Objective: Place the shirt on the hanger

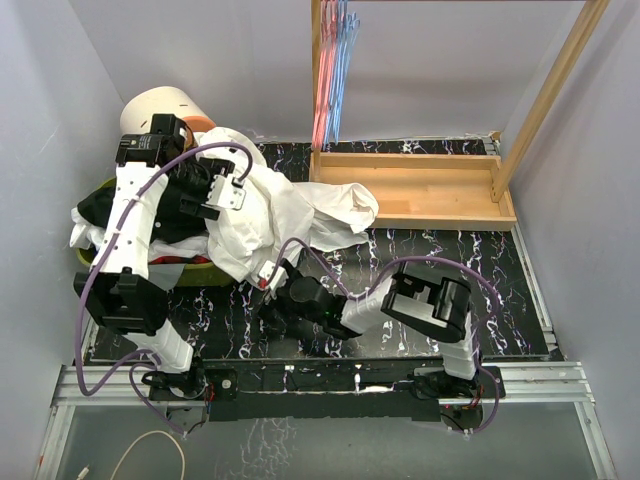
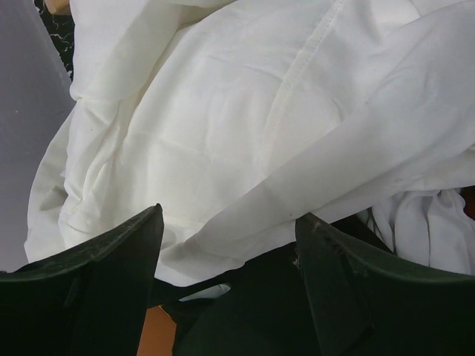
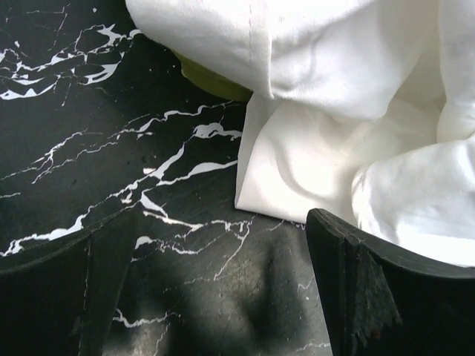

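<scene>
The white shirt is lying crumpled over the basket's rim, so next my left gripper grabs the shirt's raised fold (image 2: 263,204) and pulls it clear of the basket before hanging.
The white shirt (image 1: 275,215) lies crumpled, spilling from the left pile onto the black marble table. My left gripper (image 1: 232,190) is closing on it. In the left wrist view the shirt (image 2: 245,119) fills the frame ahead of the open gripper (image 2: 230,222), and a black garment (image 2: 260,297) lies beneath. My right gripper (image 1: 268,285) is open and empty, low over the table at the shirt's near edge. The right wrist view shows it (image 3: 215,230) just short of a shirt corner (image 3: 297,178). The light-blue hangers hang on the rack at the back.
Pink hangers (image 1: 322,70) hang beside the blue ones on the wooden rack (image 1: 410,190). An olive-green basket (image 1: 95,262) with a black garment (image 1: 175,215) stands at the left. Its rim (image 3: 215,81) shows under the shirt. A cream round object (image 1: 160,105) stands behind.
</scene>
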`<state>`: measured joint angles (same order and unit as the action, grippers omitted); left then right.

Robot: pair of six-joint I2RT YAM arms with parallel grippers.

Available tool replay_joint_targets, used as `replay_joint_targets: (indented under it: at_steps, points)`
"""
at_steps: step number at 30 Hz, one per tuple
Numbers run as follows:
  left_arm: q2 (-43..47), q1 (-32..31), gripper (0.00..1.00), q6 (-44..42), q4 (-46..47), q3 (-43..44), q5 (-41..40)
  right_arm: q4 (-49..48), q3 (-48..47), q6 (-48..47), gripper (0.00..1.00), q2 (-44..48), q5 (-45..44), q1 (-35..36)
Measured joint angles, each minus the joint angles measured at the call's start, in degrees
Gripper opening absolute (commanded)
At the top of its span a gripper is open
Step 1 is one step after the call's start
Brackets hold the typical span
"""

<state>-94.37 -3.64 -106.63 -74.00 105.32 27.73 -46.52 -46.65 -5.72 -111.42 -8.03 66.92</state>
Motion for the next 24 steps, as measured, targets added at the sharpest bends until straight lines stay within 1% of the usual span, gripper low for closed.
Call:
replay_joint_targets:
  at_steps: [5,7,8,10,11,13,14,18,21,22,23,24]
  points:
    - [-1.5,-0.2,0.57,-0.8,-0.9,0.3,-1.5,-0.5,-2.4,-0.8,0.99,-2.9,-0.6,-0.2]
    - [-1.9,-0.2,0.56,-0.9,-0.9,0.3,-2.3,-0.6,-3.1,-1.0,1.00,-4.4,-1.1,-0.4]
    - [-1.9,-0.2,0.59,-1.0,-0.9,0.3,-2.7,-0.6,-3.4,-1.0,1.00,-5.0,-1.3,-0.5]
    - [-1.9,-0.2,0.76,-1.1,-1.1,0.3,-3.4,-1.0,-3.9,-0.9,1.00,-5.8,-1.6,-1.0]
    - [-1.9,-0.2,0.81,-1.1,-1.2,0.3,-3.8,-1.3,-4.4,-0.9,0.99,-6.2,-1.8,-1.4]
    - [-1.9,-0.2,0.83,-1.4,-1.2,0.3,-4.6,-1.6,-5.3,-0.9,0.99,-7.0,-2.0,-2.5]
    - [-1.9,-0.2,0.81,-1.4,-1.1,0.3,-4.8,-1.7,-5.6,-0.8,0.98,-7.4,-2.0,-3.1]
    - [-1.9,-0.2,0.67,-2.3,-1.1,-0.4,-6.1,-1.9,-7.3,-0.7,0.93,-8.8,-2.0,-4.8]
    - [-1.9,-0.2,0.57,-2.8,-1.0,-1.0,-6.8,-1.9,-9.7,-0.9,0.83,-10.6,-2.1,-5.2]
    - [-1.9,-0.2,0.49,-2.8,-1.0,-1.2,-6.9,-2.0,-10.3,-0.9,0.79,-11.0,-2.0,-5.2]
    - [-1.9,-0.2,0.39,-2.9,-0.9,-1.4,-7.0,-1.9,-10.6,-1.0,0.73,-11.2,-2.0,-5.1]
    - [-1.9,-0.2,0.26,-2.9,-0.8,-1.6,-7.0,-1.9,-10.7,-1.0,0.66,-11.3,-1.9,-5.2]
